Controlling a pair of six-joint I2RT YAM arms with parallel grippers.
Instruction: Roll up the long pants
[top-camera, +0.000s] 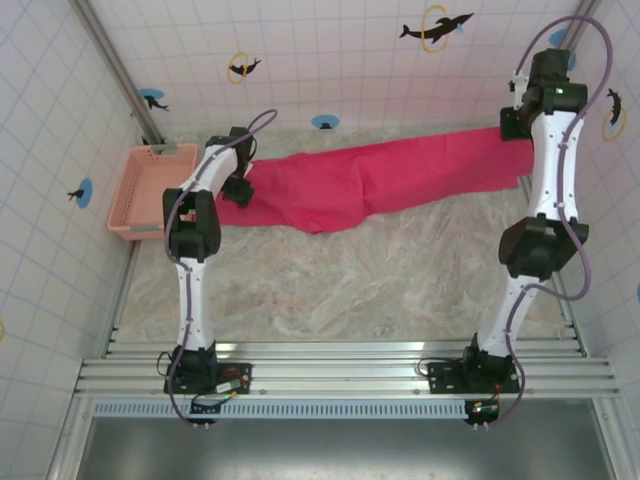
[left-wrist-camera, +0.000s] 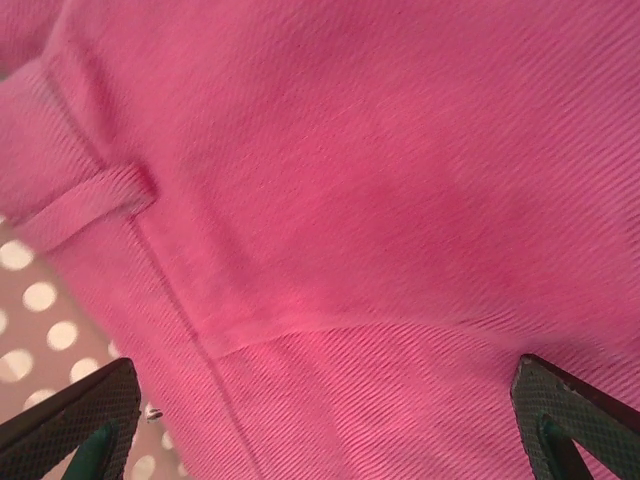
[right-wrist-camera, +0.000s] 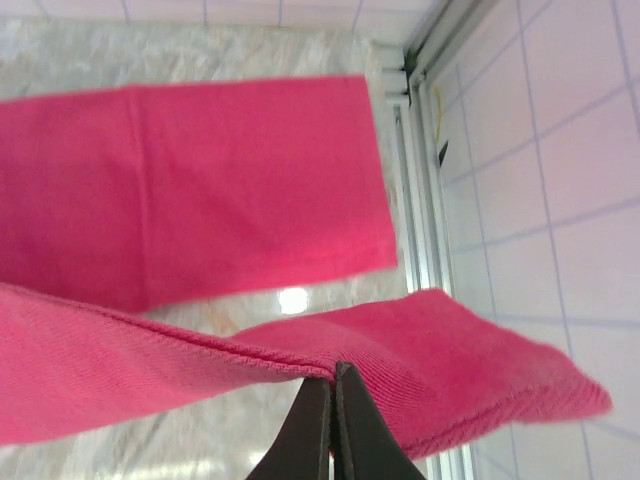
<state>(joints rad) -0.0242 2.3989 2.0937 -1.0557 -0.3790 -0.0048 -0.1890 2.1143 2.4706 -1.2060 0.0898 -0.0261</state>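
Note:
The robot's right gripper should release the edge of the pant leg, now held high above the table, on top of the other leg's far corner (top-camera: 502, 143) (right-wrist-camera: 325, 135), near the rail.
The long pants (top-camera: 380, 175) are bright pink-red cloth stretched across the far part of the table, waist end on the left and leg ends on the right. My left gripper (top-camera: 237, 190) hangs wide open right above the waist cloth (left-wrist-camera: 350, 200), one finger (left-wrist-camera: 75, 420) out to each side, next to a belt loop (left-wrist-camera: 85, 200). My right gripper (right-wrist-camera: 333, 372) is shut on the edge of one pant leg (right-wrist-camera: 450, 350), holding it high above the table. The other leg (right-wrist-camera: 200, 180) lies flat underneath. In the top view the right gripper (top-camera: 518, 125) is at the far right end of the pants.
A pale salmon-pink plastic basket (top-camera: 150, 190) stands at the far left against the tiled wall, just left of the waist end. A metal rail (right-wrist-camera: 420, 200) and the tiled right wall sit close beside the leg ends. The marbled table (top-camera: 350, 280) spreads in front of the pants.

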